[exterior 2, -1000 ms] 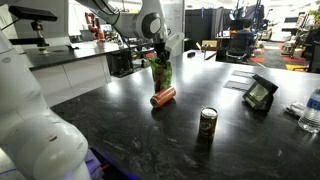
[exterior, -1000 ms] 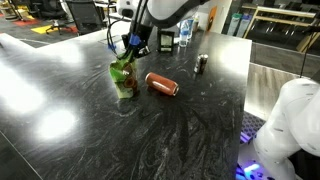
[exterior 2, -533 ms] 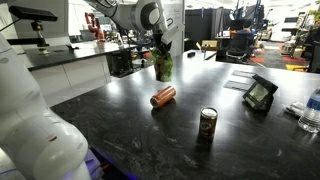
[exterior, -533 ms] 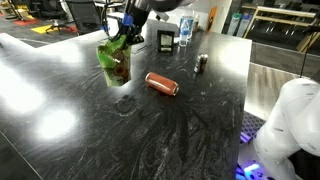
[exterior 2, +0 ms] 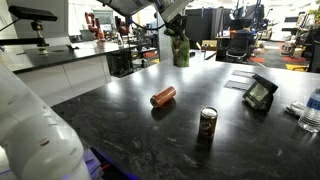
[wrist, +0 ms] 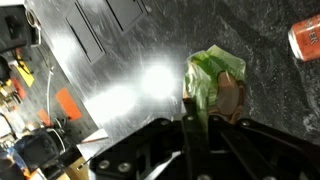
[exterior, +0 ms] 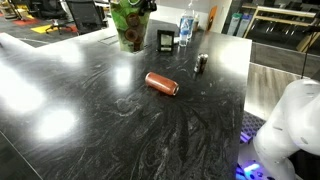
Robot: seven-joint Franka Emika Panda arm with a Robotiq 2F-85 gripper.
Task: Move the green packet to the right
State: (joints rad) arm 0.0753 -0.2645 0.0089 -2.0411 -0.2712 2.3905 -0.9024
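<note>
The green packet will come out of my gripper on the table [exterior: 182, 76], as I should let go of it between the orange-red can and the dark upright can.
The green packet [exterior: 127, 25] is a crinkled bright-green foil bag with reddish-brown marks. It hangs in the air well above the black table, held from its top. It shows in both exterior views [exterior 2: 180, 48] and fills the middle of the wrist view [wrist: 215, 82]. My gripper [wrist: 196, 118] is shut on the packet's top edge; in an exterior view the gripper [exterior: 143, 5] is at the top edge of the picture. The orange-red can [exterior: 161, 84] lies on its side on the table below, also seen in the wrist view's corner [wrist: 305, 38].
A dark upright can [exterior 2: 208, 126] stands on the table [exterior: 120, 130]; it shows small at the far side too [exterior: 201, 63]. A small black framed device [exterior 2: 260, 93] and a water bottle [exterior: 185, 30] stand near the table's edge.
My gripper has lifted the green packet off the table and carried it up and away from the orange-red can, toward the far side of the table. The can has not moved.
</note>
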